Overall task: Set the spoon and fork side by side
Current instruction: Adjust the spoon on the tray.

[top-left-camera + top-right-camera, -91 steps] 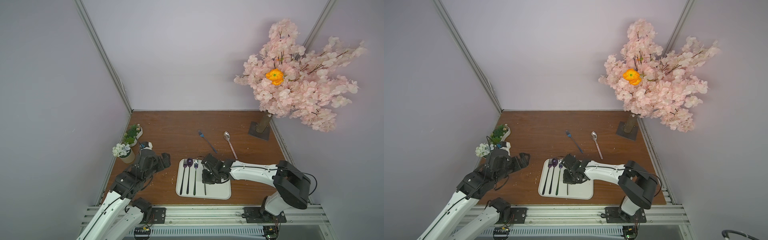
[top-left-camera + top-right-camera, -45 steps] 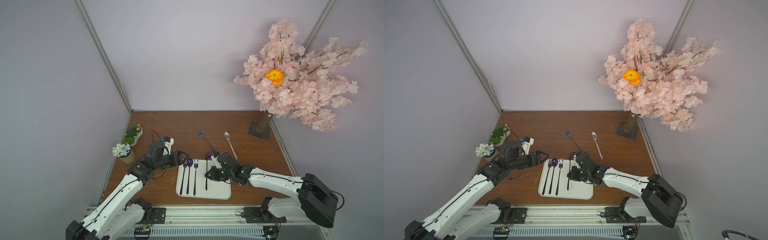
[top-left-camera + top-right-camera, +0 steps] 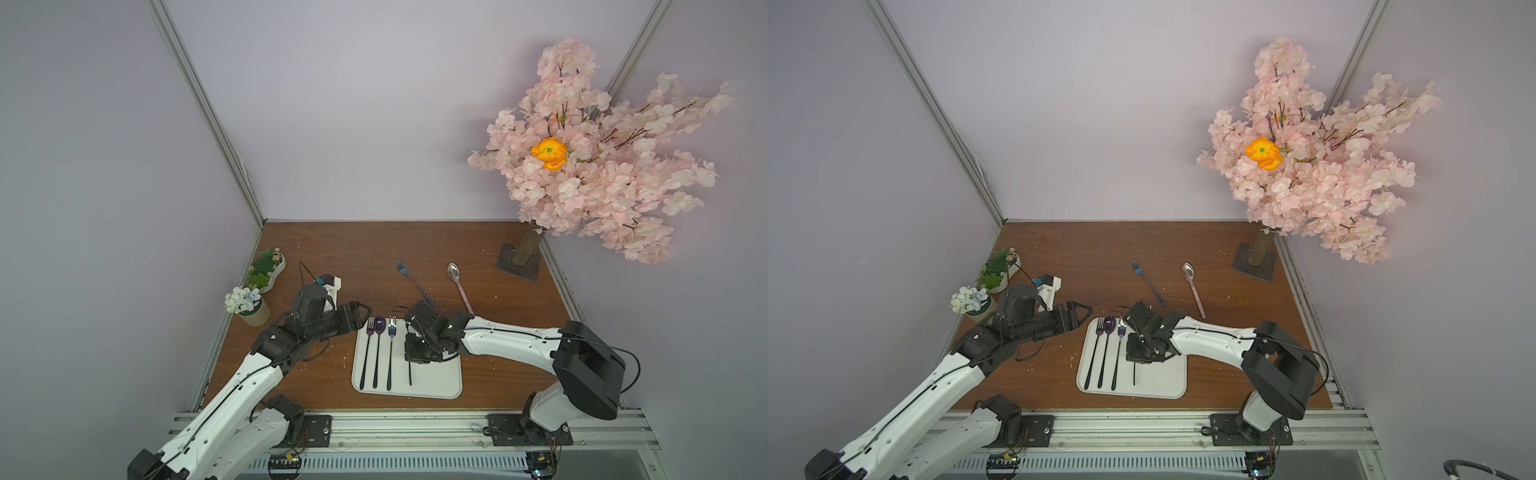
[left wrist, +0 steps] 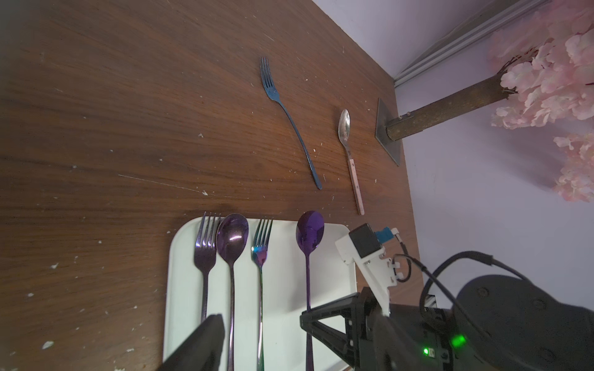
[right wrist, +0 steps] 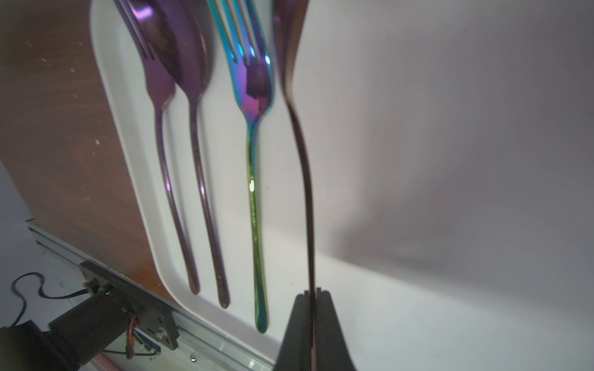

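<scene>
The bowl of the held purple spoon is on its edge, so my right gripper needs to lay the spoon flat next to the iridescent fork, then grab its neck (image 5: 292,108) to straighten it.
A white tray (image 3: 440,382) (image 3: 1167,382) holds a purple fork (image 4: 205,250), a purple spoon (image 4: 232,237) and an iridescent fork (image 4: 261,247) in a row. My right gripper (image 5: 311,297) (image 3: 415,353) is shut on the handle of a second purple spoon (image 4: 310,233) (image 5: 303,154), held lengthwise over the tray just right of the iridescent fork (image 5: 254,96). In both top views the arm hides this spoon's bowl. My left gripper (image 3: 365,316) (image 3: 1086,315) is open with nothing in it, at the tray's far left corner.
A blue fork (image 3: 413,282) (image 4: 289,119) and a silver spoon with a pinkish handle (image 3: 459,286) (image 4: 350,154) lie on the brown table beyond the tray. A blossom tree's base (image 3: 519,262) stands at the far right. Two small flower pots (image 3: 249,305) sit at the left edge.
My left arm has reached from the left edge to the tray's far left corner, its jaws a little narrower. The right gripper stays shut on the spoon over the tray.
</scene>
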You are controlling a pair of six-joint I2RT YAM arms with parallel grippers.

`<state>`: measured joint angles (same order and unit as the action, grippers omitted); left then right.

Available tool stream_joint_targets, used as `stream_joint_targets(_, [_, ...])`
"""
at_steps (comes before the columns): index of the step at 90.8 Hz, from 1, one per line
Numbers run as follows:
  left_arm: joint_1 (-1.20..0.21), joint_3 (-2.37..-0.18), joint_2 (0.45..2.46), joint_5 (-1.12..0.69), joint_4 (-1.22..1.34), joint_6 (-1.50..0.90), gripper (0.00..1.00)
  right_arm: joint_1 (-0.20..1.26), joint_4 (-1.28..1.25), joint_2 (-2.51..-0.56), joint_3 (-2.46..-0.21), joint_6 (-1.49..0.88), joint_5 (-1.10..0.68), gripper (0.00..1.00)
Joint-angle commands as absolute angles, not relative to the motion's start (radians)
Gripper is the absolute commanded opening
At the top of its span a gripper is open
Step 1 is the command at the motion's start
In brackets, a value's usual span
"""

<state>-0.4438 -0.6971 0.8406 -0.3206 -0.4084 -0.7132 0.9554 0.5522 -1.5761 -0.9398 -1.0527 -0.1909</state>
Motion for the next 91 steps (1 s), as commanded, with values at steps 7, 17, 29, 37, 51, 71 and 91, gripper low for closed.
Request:
stream_joint_targets(7, [-0.433, -0.666, 0.791, -0.257, -0.457, -0.709, 0.77, 0.987, 0.674, -1.573, -0.966, -1.089, -0.141, 0.00])
stream_joint_targets(17, [-0.433, -0.660, 0.786, -0.256, -0.458, -0.709, 0.77, 0.993, 0.682, -1.629, -0.998, -1.080, -0.143, 0.00])
stream_joint_targets(29, [-0.432, -0.666, 0.774, -0.245, -0.477, -0.702, 0.77, 1.005, 0.742, -1.698, -1.064, -1.072, -0.114, 0.01])
stream_joint_targets(37, [-0.432, -0.663, 0.764, -0.237, -0.484, -0.702, 0.78, 1.007, 0.760, -1.712, -1.083, -1.071, -0.102, 0.06])
stream_joint_targets(51, [-0.433, -0.656, 0.755, -0.232, -0.483, -0.700, 0.78, 1.011, 0.772, -1.721, -1.118, -1.070, -0.103, 0.15])
stream_joint_targets(71, [-0.433, -0.655, 0.759, -0.227, -0.483, -0.688, 0.78, 1.024, 0.769, -1.728, -1.157, -1.073, -0.113, 0.21])
stream_joint_targets(91, [-0.432, -0.651, 0.749, -0.224, -0.486, -0.685, 0.78, 1.027, 0.765, -1.744, -1.211, -1.060, -0.112, 0.21])
